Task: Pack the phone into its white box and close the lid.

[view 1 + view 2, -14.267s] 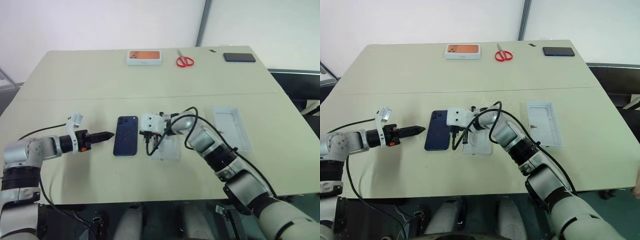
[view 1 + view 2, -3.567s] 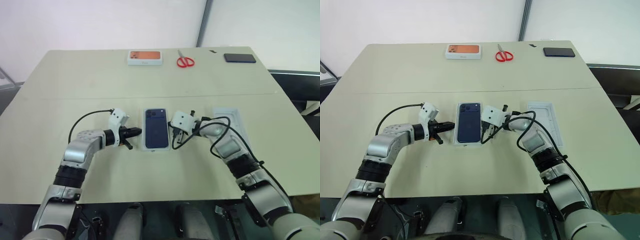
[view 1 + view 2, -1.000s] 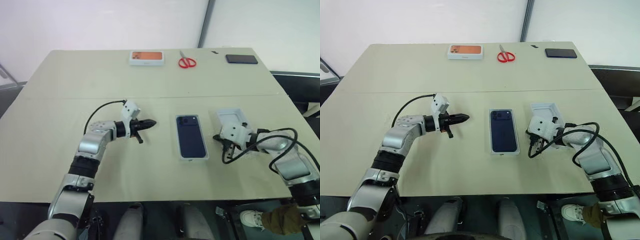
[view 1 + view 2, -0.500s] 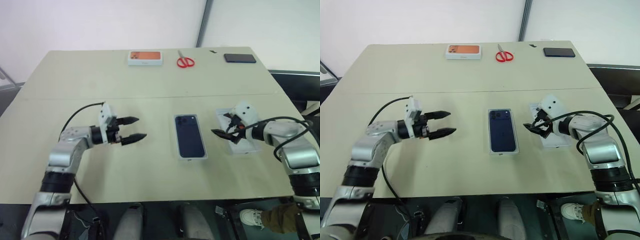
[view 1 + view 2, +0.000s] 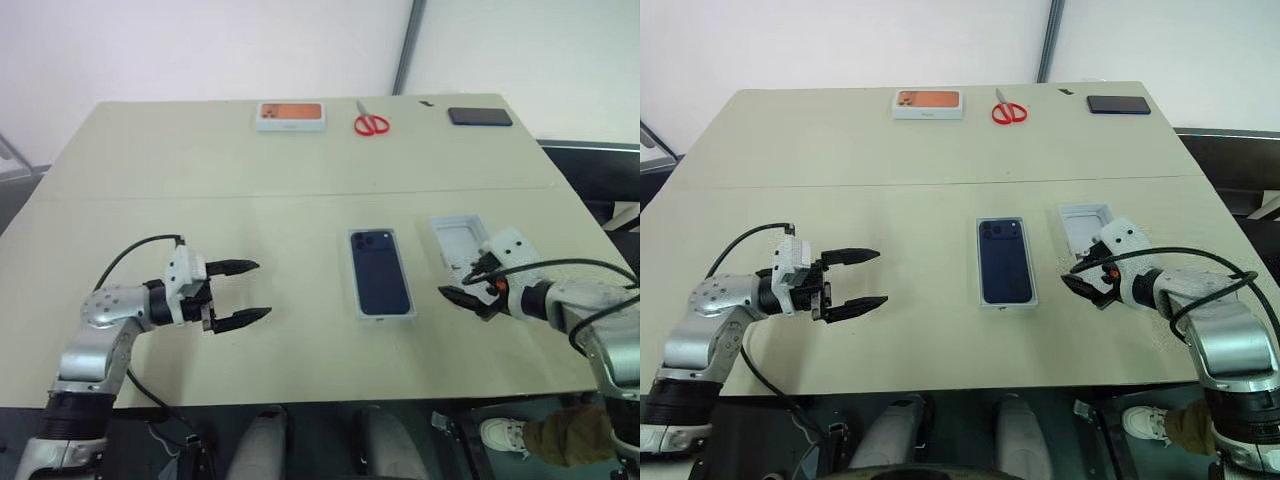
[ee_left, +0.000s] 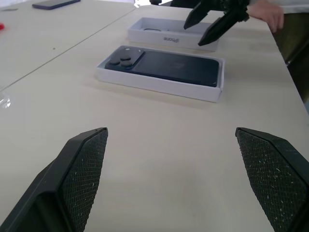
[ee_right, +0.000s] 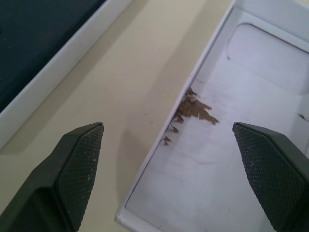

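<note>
Next, I line up my right gripper, pinch the lid's long side (image 7: 160, 137) and turn the lid over, because it lies hollow side up, at a slant to that gripper's fingers.
The dark navy phone (image 5: 380, 272) lies camera side up inside the white box (image 5: 361, 313) at the table's middle. To its right lies the lid (image 5: 458, 240), hollow side up and off the box. My right gripper (image 5: 455, 285) is open, hanging over the lid's near left edge (image 7: 159, 140), in the gap between lid and box. Its fingers (image 7: 82, 164) hold nothing. My left gripper (image 5: 258, 290) is open and empty, well to the left of the box and pointing toward it. In the left wrist view the phone (image 6: 169, 67) sits in its box with the lid (image 6: 164, 34) behind it.
Along the far edge stand a white box with an orange top (image 5: 290, 115), red scissors (image 5: 370, 123) and a black slab-like device (image 5: 480, 116). The table's right edge runs close behind my right arm.
Both grippers went from shut to open over the last second. My left arm drew back to the left, away from the box. My right gripper turned and shifted to the lid's near end.
</note>
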